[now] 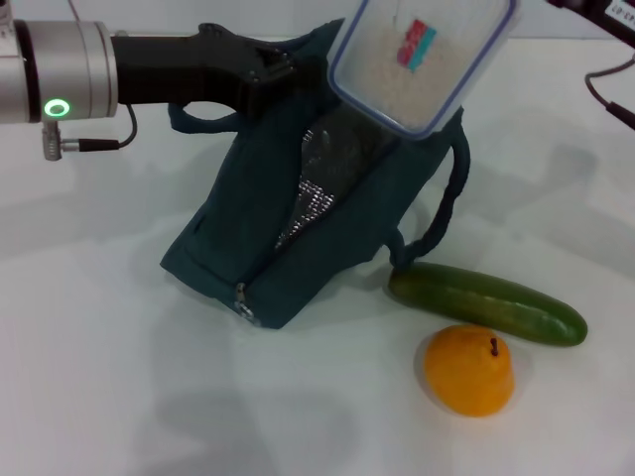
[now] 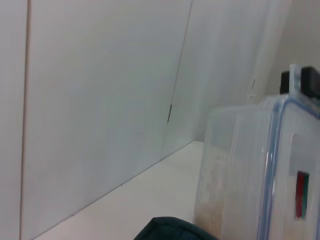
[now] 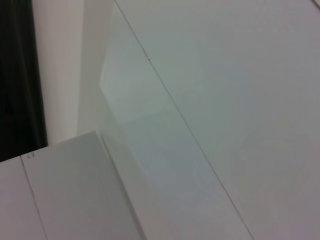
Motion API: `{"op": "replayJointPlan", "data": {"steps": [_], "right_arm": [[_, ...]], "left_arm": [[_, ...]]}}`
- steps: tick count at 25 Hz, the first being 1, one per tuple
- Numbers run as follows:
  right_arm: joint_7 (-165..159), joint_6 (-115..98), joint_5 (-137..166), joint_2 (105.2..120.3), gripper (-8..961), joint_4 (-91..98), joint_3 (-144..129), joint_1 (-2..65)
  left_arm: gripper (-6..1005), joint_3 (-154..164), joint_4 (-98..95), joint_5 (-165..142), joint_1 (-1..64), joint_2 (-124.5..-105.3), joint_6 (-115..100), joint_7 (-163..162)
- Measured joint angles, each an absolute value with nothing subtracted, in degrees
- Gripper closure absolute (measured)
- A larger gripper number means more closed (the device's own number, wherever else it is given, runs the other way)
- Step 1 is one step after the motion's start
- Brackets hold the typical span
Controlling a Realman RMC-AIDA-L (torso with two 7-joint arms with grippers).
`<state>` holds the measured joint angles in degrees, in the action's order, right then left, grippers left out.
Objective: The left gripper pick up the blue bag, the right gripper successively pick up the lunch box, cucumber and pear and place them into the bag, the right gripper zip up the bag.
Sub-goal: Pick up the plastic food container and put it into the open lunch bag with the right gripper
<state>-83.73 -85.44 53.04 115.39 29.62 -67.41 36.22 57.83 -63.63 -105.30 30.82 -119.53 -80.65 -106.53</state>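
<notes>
Next, my right gripper releases the lunch box inside the far end of the blue bag's gaping opening point(image 1: 424, 65).
My left gripper point(image 1: 272, 75) reaches in from the left and is shut on the upper edge of the blue bag point(image 1: 248, 228), holding that side up. The bag's zipper gapes and silver lining point(image 1: 322, 174) shows. The bag's rim point(image 2: 170, 229) also peeks into the left wrist view. The clear lunch box point(image 1: 422, 55) hangs tilted in the air just above the bag's opening. Beside its lid point(image 2: 240, 170), two black fingertips of the right gripper point(image 2: 299, 82) clamp its far edge. The cucumber point(image 1: 486, 302) and the pear point(image 1: 469, 370) lie on the table right of the bag.
The white table point(image 1: 99, 377) stretches around the bag, with white wall panels behind it. A dark cable point(image 1: 607, 91) of the right arm hangs at the far right. The bag's loop handle point(image 1: 446, 198) droops toward the cucumber.
</notes>
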Motion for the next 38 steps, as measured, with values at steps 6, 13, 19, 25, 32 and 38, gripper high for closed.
{"op": "replayJointPlan", "data": {"steps": [6, 13, 19, 25, 32, 38], "right_arm": [[-82.96, -83.36, 54.43, 115.33, 796, 29.21, -67.66, 34.34], [-81.58, -81.85, 55.16, 115.52, 788, 26.72, -69.20, 35.26], [-77.52, -77.02, 54.61, 116.16, 781, 26.67, -73.66, 35.84], [-75.65, -77.23, 50.49, 116.18, 775, 26.68, -75.41, 36.15], [-73.21, -77.56, 47.15, 116.17, 767, 24.83, -77.13, 36.61], [-70.94, -81.94, 44.26, 116.17, 760, 25.29, -76.95, 36.47]], "left_arm": [[954, 57.87, -63.63, -105.30, 31.03, -119.53, -80.14, -106.52], [954, 58.08, -62.92, -105.25, 31.97, -119.61, -79.88, -106.53], [954, 58.29, -62.54, -105.21, 32.37, -119.69, -79.53, -106.59], [954, 58.46, -60.68, -105.18, 33.64, -119.67, -79.25, -106.76], [954, 58.38, -60.43, -105.01, 34.29, -119.61, -79.16, -107.14], [954, 58.35, -60.43, -104.03, 34.54, -119.44, -79.17, -109.64]]}}
